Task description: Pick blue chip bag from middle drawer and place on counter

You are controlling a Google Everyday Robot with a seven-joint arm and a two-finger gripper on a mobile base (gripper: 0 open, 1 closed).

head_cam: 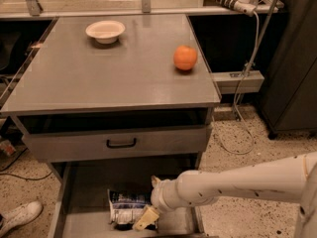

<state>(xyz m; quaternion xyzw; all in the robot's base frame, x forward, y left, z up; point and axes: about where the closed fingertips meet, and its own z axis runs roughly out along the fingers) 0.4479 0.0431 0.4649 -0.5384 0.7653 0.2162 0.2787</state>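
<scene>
I should close my gripper on the blue chip bag's end point(147, 204) nearest the white arm, pinching it between the cream fingers.
The blue chip bag point(127, 207) lies crumpled on the floor of the open middle drawer point(74, 202), at the bottom of the camera view. My gripper point(150, 199) reaches in from the right on a white arm. It is down in the drawer at the bag's right end. Its cream fingers point(146, 217) stand apart, one behind the bag's end and one in front. The bag rests on the drawer floor. The counter point(99, 73) is the grey top above.
A white bowl point(105, 30) stands at the counter's back left and an orange fruit point(185, 57) at its right. A shut drawer front with a black handle point(121, 143) overhangs the open drawer. A shoe point(17, 216) lies on the floor at the left.
</scene>
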